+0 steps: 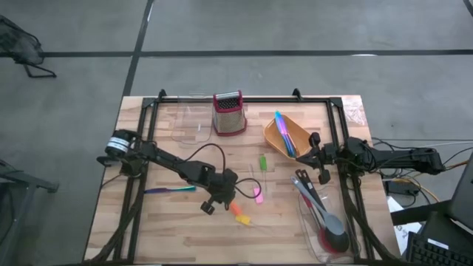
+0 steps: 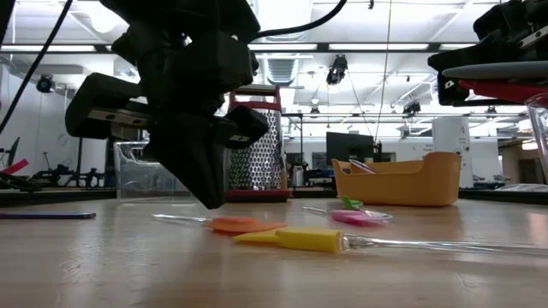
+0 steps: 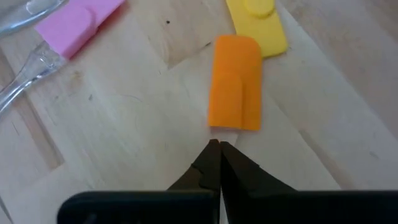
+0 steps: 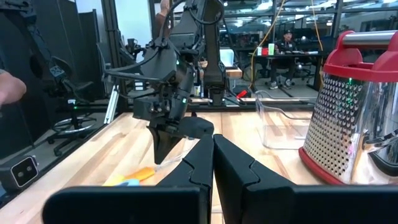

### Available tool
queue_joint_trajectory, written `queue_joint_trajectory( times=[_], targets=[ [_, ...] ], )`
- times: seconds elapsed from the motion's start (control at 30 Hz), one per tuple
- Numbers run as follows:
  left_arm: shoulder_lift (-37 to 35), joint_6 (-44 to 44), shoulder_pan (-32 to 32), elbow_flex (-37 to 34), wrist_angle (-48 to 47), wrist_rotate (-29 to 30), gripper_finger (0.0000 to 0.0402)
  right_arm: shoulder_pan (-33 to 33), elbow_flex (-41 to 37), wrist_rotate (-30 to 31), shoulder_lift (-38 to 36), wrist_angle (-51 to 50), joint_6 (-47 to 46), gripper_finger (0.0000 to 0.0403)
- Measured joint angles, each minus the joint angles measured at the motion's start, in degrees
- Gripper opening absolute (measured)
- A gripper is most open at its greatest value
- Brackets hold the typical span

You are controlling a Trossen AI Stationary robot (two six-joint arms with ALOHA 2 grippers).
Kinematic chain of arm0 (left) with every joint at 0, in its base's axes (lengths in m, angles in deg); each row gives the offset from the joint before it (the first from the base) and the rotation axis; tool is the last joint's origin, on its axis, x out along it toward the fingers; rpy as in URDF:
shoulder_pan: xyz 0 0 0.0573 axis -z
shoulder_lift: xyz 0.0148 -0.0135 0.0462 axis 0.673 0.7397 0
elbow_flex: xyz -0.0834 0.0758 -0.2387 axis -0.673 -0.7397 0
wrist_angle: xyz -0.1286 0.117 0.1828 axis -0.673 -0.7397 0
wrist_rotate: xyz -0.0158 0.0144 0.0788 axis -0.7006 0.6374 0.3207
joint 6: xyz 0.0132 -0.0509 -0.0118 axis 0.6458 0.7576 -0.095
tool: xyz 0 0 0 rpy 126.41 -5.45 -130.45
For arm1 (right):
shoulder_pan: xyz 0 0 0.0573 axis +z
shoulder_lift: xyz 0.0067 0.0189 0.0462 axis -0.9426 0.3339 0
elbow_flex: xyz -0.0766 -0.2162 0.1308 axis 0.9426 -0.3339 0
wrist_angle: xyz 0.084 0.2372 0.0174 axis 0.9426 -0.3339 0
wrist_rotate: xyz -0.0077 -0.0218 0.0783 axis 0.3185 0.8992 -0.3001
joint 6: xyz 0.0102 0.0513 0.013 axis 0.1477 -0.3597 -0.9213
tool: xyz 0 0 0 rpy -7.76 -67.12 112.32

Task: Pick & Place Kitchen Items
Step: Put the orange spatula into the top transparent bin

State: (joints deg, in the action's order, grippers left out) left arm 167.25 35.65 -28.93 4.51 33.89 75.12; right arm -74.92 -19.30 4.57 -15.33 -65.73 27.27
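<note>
My left gripper is closed above the orange piece's clear handle; next I open it, go lower and grip the base of the orange piece's head (image 3: 234,120).
Small spatula-like pieces with clear handles lie on the wooden table: orange (image 1: 236,209) (image 3: 236,84), yellow (image 1: 244,219) (image 3: 258,25), pink (image 1: 258,196) (image 3: 78,28) and green (image 1: 261,162). My left gripper (image 1: 222,196) (image 3: 217,146) is shut, pointing down, its tips just short of the orange piece's head, over its clear handle (image 2: 175,219). A slim blue and purple utensil (image 1: 170,190) lies flat to its left. My right gripper (image 1: 319,159) (image 4: 212,149) is shut and empty beside the orange tray (image 1: 275,140). My left gripper's shut fingertips (image 3: 211,152) come from above at the orange piece's clear handle (image 3: 225,134), right behind its head. I cannot tell whether they touch it. The piece lies flat on the table.
The orange tray holds blue and purple utensils (image 1: 284,131). The red-topped steel grater (image 1: 229,112) and a clear bin (image 1: 188,122) stand at the far edge. A clear bin (image 1: 310,240) at the near right holds black and grey spoons (image 1: 325,214).
</note>
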Motion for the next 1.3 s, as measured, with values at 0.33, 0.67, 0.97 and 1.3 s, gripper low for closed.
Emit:
queue_joint_trajectory(
  times=[0.33, 0.67, 0.97, 1.3],
  targets=[
    [-0.46, 4.13, 0.24, 0.42, 1.31, -0.43, 0.0081, 0.00, 0.00, -0.02, 0.00, -0.13, 0.00, 0.0009],
    [2.24, 5.10, 2.35, 0.04, 6.67, -1.47, 0.0225, 0.01, 0.00, -0.02, 0.00, -0.13, 0.00, 0.0008],
    [4.67, 5.36, 2.49, 0.10, 8.79, 2.63, 0.0231, 0.00, 0.00, -0.02, 0.02, -0.15, 0.00, 0.0008],
    [8.55, 6.06, 2.34, 0.26, 10.03, -1.53, 0.0139, 0.00, 0.00, -0.04, 0.02, -0.15, 0.00, 0.0009]
  ],
)
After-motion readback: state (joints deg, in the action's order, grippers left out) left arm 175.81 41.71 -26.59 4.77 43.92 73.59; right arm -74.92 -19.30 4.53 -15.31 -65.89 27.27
